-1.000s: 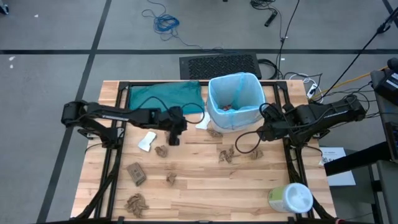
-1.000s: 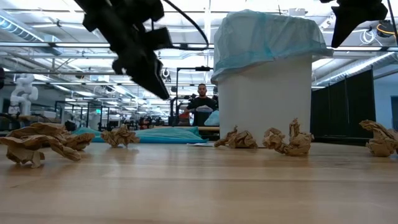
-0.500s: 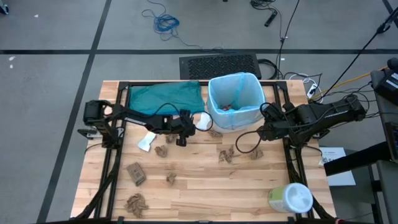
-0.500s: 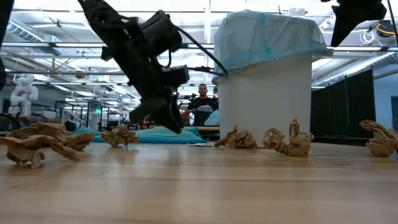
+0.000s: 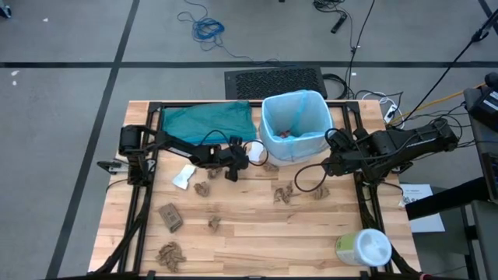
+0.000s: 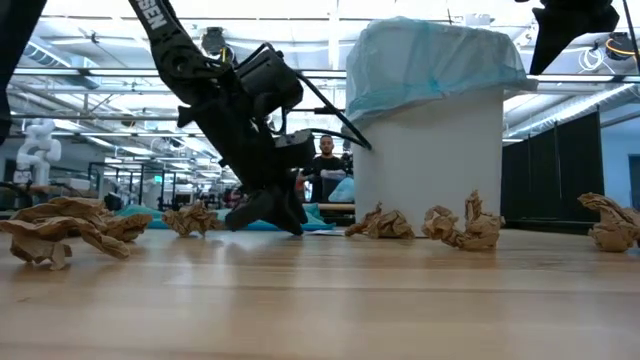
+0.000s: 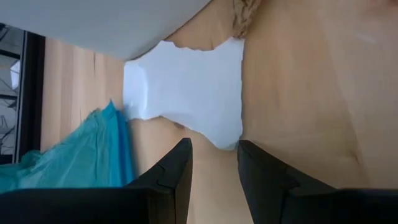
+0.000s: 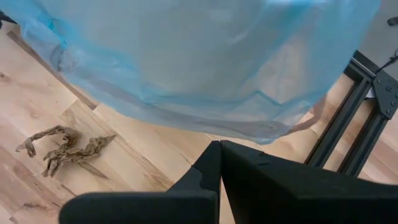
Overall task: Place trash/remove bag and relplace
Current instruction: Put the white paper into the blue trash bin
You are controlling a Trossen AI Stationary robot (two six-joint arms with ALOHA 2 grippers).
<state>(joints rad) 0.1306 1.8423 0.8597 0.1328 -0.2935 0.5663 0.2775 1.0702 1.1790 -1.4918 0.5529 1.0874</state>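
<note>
The white paper scrap lies flat close against the bin; my left gripper needs to first drag it out by its near corner (image 7: 227, 138) into the open.
A white paper scrap (image 7: 186, 93) lies flat on the table beside the white bin (image 6: 425, 160), which is lined with the light-blue bag (image 5: 294, 117). My left gripper (image 7: 213, 146) is open and low over the table, and the scrap's nearest corner reaches between its fingertips. It also shows in the high view (image 5: 246, 156) and the low view (image 6: 288, 226). Brown paper wads (image 5: 204, 189) (image 5: 284, 193) lie scattered on the table, and some trash (image 5: 286, 134) sits in the bin. My right gripper (image 8: 221, 149) is shut, raised to the right of the bin (image 5: 327, 166).
A teal-green bag (image 5: 208, 120) lies flat at the far left. Another white scrap (image 5: 184, 177) lies in front of the left arm. More wads sit near the front (image 5: 171, 253) (image 5: 214, 224). A wipes tub (image 5: 363, 247) stands at the front right. A person stands in the room behind (image 6: 325, 165).
My left gripper has come down from well above the table to just over it. It has also gone toward the right, toward the bin and the white scrap beside it. Nothing on the table has moved.
</note>
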